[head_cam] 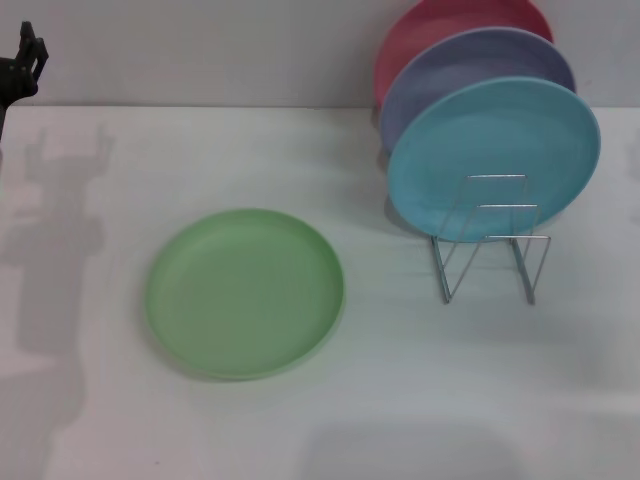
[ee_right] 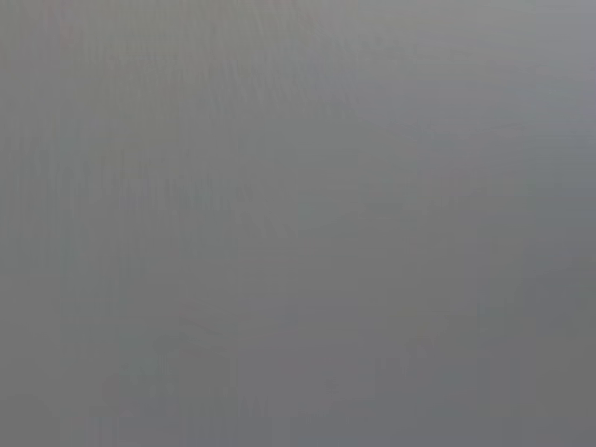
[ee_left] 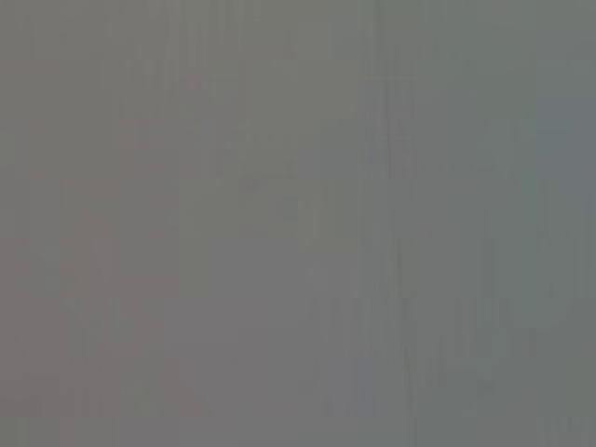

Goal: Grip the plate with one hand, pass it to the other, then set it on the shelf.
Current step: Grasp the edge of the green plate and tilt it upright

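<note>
Next, my left gripper closes on the light-green plate's rim (head_cam: pixel 154 264), at the side farthest from the silver wire shelf.
The light-green plate (head_cam: pixel 245 293) lies flat on the white table, left of centre in the head view. The silver wire shelf (head_cam: pixel 492 250) stands to its right and holds three upright plates; its front slots are free. My left gripper (head_cam: pixel 27 55) shows as a dark shape at the far upper left edge, high above the table and well away from the plate. The right gripper is out of view. Both wrist views show only a plain grey field.
In the rack a light-blue plate (head_cam: pixel 495 155) stands in front, a lavender plate (head_cam: pixel 470 70) behind it and a red plate (head_cam: pixel 440 25) at the back. The table's far edge (head_cam: pixel 200 106) meets a pale wall.
</note>
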Tool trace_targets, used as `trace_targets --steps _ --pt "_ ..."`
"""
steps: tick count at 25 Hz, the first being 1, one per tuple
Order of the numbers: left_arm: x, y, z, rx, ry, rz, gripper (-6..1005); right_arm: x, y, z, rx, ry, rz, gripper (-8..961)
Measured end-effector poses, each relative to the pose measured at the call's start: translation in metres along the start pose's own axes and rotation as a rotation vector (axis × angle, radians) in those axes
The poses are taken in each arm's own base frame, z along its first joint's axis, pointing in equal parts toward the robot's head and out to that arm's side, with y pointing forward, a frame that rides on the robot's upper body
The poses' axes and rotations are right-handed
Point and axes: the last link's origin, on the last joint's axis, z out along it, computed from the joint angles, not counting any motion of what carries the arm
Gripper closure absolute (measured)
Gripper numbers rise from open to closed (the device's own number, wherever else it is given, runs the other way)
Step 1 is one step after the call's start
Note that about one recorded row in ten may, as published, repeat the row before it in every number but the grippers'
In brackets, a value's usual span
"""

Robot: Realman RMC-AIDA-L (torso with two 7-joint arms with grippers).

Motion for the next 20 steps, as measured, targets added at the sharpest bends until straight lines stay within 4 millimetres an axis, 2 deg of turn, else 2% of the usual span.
trace_targets --steps 11,15,20 --pt "0.001 0.004 -0.002 -0.031 -0.04 -0.035 160 0.0 0.002 0.003 -0.006 -0.003 0.0 321" --pt "0.002 0.012 0.0 -0.078 -0.111 -0.079 161 0.0 0.001 0.003 -0.007 -0.001 -0.002 320" --pt "0.012 0.019 0.005 -0.151 -0.217 -0.137 162 0.0 0.001 0.002 -0.008 0.001 -0.002 320"
